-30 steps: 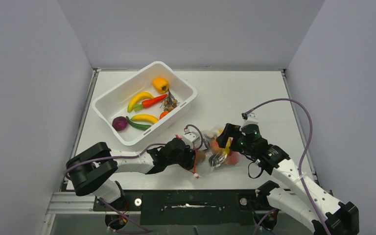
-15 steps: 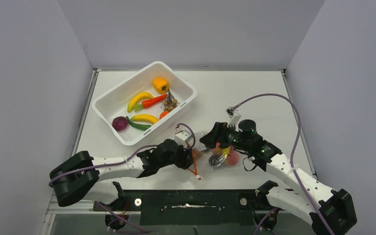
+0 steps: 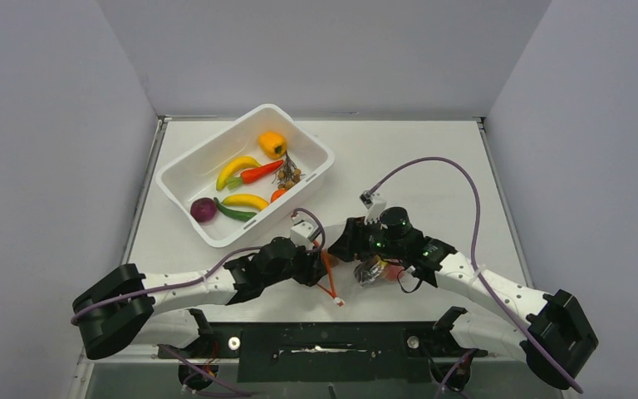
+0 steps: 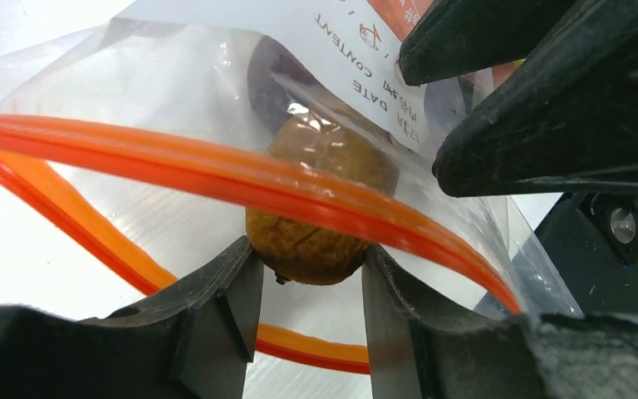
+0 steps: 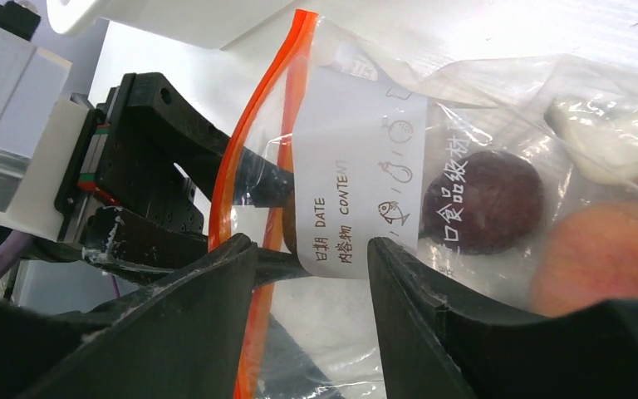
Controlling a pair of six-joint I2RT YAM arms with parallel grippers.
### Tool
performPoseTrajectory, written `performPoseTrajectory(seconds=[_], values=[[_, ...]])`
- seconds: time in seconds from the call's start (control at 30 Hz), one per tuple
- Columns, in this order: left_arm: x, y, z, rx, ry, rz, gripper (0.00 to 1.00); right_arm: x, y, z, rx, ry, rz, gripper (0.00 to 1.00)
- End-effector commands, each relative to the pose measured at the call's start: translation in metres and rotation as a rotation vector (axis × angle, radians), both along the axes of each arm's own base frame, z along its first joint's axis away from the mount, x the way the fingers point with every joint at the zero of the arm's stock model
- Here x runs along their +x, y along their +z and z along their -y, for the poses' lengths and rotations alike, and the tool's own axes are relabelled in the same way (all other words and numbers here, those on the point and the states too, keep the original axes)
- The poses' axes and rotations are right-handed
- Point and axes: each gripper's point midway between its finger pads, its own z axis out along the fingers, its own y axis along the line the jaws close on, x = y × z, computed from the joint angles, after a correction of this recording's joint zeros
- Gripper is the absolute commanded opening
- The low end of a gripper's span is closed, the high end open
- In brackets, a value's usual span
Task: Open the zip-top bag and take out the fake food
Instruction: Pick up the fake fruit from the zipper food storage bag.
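My left gripper is going to let go of the brown kiwi in the white tub (image 3: 216, 194), between the purple piece and the yellow bananas.
The zip-top bag (image 3: 364, 268) lies at the table's front centre, its orange zip strip (image 4: 174, 170) parted. My left gripper (image 4: 307, 266) reaches inside the mouth, shut on a brown kiwi (image 4: 320, 208) that touches both fingertips. My right gripper (image 5: 311, 249) straddles the bag's top layer at the white label (image 5: 357, 191) next to the zip strip (image 5: 253, 166); its jaws stand apart with film between them. A dark plum (image 5: 486, 204) and a peach (image 5: 598, 258) of the fake food lie deeper in the bag. In the top view the left gripper (image 3: 324, 264) and right gripper (image 3: 355, 249) meet at the mouth.
A white tub (image 3: 184, 170) stands at the back left, holding a banana (image 3: 237, 169), an orange pepper (image 3: 272, 144), a carrot (image 3: 262, 173) and a purple piece (image 3: 203, 209). Purple cables loop above both wrists. The table's front edge runs just below the bag.
My right gripper has moved left over the bag's mouth and its jaws have narrowed. The left arm has shifted a little left, still holding the kiwi.
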Motion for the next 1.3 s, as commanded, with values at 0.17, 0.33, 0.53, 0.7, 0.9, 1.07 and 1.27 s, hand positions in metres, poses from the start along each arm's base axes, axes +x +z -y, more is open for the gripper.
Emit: performPoseTrajectory(seconds=[0.17,0.33,0.53,0.7,0.9,1.07,1.27], values=[[0.007,0.024,-0.006,-0.078,0.043,0.05,0.0,-0.006,0.035,-0.024,0.085,0.132,0.1,0.54],[0.009,0.027,-0.008,-0.081,0.051,0.058,0.0,-0.012,0.033,-0.034,0.06,0.177,0.103,0.57],[0.002,0.033,-0.005,-0.083,-0.02,0.069,0.0,0.005,0.014,-0.024,-0.118,0.067,0.1,0.54],[0.004,0.038,-0.015,-0.077,0.006,0.067,0.0,0.016,0.009,-0.006,-0.203,-0.031,0.112,0.44],[0.004,0.056,-0.027,-0.097,-0.002,0.085,0.0,0.016,0.003,0.005,-0.239,-0.074,0.095,0.39],[0.004,0.068,-0.038,-0.07,-0.054,0.071,0.0,0.015,0.012,-0.003,-0.176,-0.056,0.116,0.42],[0.019,0.093,-0.058,-0.016,-0.01,0.058,0.0,0.015,0.029,-0.005,-0.132,-0.045,0.165,0.58]])
